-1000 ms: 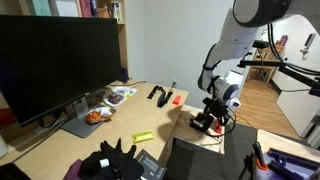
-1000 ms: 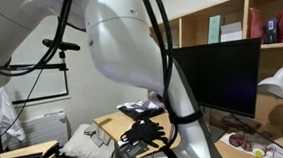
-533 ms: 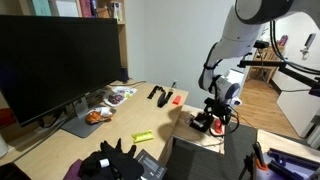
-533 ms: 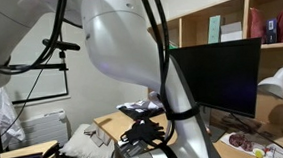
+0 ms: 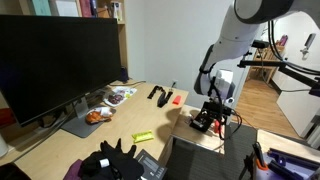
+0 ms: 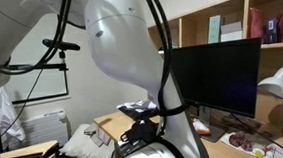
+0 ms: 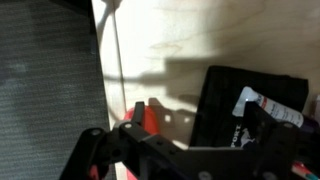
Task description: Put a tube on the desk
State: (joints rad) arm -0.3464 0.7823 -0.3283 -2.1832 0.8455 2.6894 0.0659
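Observation:
My gripper will grab the white tube's body [image 5: 206,118] [image 7: 282,111] just past its red band, where the tube lies on the flat black object.
In the wrist view a white tube [image 7: 270,107] with a red band lies on a flat black object [image 7: 225,105] on the desk [image 7: 170,50]. My gripper [image 7: 194,106] is open just above it; the right finger overlaps the tube's end. A small red object [image 7: 150,116] lies by the left finger. In an exterior view the gripper [image 5: 209,118] hangs low over the right end of the light-brown desk [image 5: 120,125], with nothing held. A yellow-green tube [image 5: 142,136] lies mid-desk.
A big black monitor [image 5: 55,65] stands at the desk's back, with a white tray of small things before it. Black and red tools [image 5: 160,95] lie further back; black gloves [image 5: 115,160] sit at the near edge. The arm's body [image 6: 130,60] fills an exterior view.
The jaws have opened the last bit wider. The wrist has shifted slightly to the left over the desk's end; the things on the desk have not moved.

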